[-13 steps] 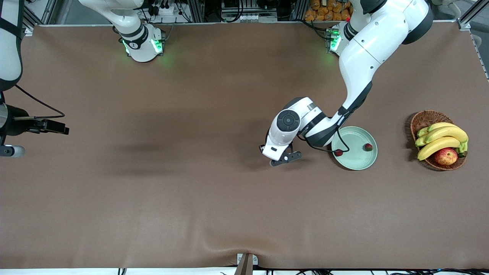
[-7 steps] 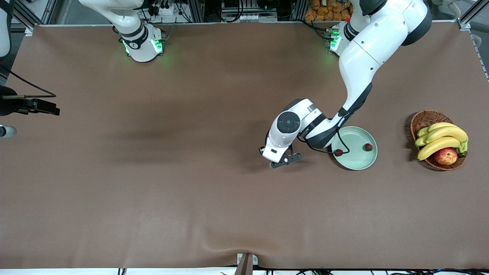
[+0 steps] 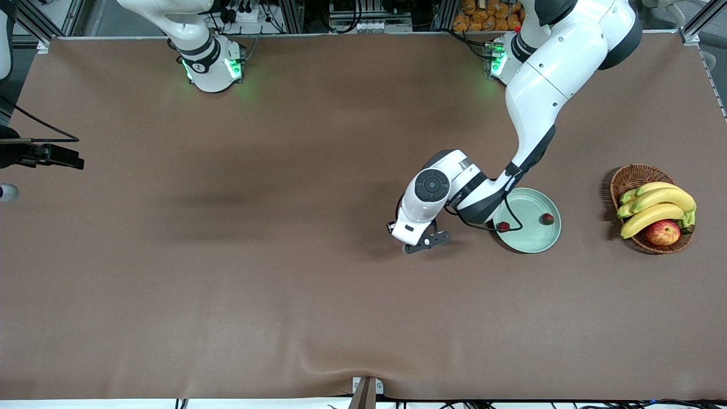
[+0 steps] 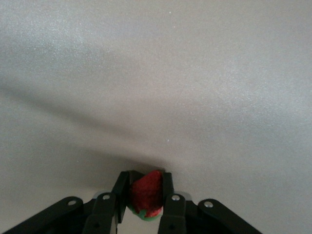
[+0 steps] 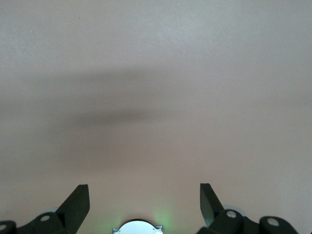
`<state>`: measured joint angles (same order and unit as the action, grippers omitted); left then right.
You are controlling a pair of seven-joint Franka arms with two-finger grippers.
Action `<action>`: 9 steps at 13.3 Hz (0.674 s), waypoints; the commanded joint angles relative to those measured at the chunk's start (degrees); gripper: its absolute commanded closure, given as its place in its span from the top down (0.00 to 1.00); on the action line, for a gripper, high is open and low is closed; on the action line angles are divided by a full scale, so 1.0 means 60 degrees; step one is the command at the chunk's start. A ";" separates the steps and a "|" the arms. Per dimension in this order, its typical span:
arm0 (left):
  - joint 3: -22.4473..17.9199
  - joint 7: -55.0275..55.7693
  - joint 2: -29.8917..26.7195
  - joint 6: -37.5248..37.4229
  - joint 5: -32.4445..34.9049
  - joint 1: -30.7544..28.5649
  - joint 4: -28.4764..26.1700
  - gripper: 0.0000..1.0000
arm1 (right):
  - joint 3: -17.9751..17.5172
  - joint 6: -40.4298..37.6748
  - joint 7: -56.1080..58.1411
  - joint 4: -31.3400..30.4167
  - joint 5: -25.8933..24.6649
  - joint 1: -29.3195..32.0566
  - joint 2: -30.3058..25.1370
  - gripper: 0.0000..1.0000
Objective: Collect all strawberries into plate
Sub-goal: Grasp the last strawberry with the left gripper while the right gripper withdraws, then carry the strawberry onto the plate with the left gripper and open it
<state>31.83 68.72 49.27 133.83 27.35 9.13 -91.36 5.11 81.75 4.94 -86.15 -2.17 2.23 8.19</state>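
I'll release the strawberry from my left gripper on the plate, just inside the rim [image 3: 525, 200] facing that arm's white base.
My left gripper [image 3: 425, 242] is shut on a red strawberry [image 4: 146, 194] with a green cap, low over the brown table beside the plate, on the side toward the right arm's end. In the left wrist view the berry sits between the two black fingers [image 4: 168, 187]. In the front view the hand hides this berry. The pale mint-green plate [image 3: 529, 236] holds two strawberries: one at its rim near the left arm [image 3: 503, 226], one nearer the basket [image 3: 547, 218]. My right gripper [image 3: 59, 155] is open and empty at the right arm's end of the table; its wrist view [image 5: 144, 192] shows bare table.
A brown wicker basket [image 3: 631, 176] with bananas [image 3: 659, 205] and a red-yellow apple [image 3: 663, 232] stands beside the plate toward the left arm's end. The left arm's black cable [image 3: 511, 218] hangs over the plate's rim.
The right gripper has drawn back toward the table's end and the robots' side. The left gripper, still shut on the strawberry, has shifted only slightly.
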 commanded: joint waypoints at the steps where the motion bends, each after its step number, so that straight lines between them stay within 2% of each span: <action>1: -0.0002 0.0016 -0.0314 -0.0081 0.0100 -0.0187 0.0066 0.00 | -0.0120 -0.0032 0.0084 -0.0042 -0.0166 0.0214 -0.0149 1.00; 2: 0.0187 -0.0013 -0.0795 -0.0518 0.0085 -0.0638 -0.0138 0.00 | -0.0120 -0.0032 0.0070 -0.0042 -0.0152 0.0359 -0.0149 1.00; 6: 0.1884 -0.0756 -0.1561 -0.2963 0.0114 -0.3273 -0.0446 0.00 | -0.0134 -0.0003 0.0069 -0.0027 -0.0005 0.0492 -0.0134 1.00; 9: 0.1991 -0.2366 -0.2351 -0.3247 0.0260 -0.4915 -0.1732 0.00 | -0.0149 0.0027 0.0128 -0.0027 0.0417 0.0609 -0.0134 1.00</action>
<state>42.69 58.61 38.94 114.06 27.49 -14.86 -94.42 5.19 82.06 4.94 -86.11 -1.75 4.16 8.19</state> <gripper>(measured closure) 0.683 0.000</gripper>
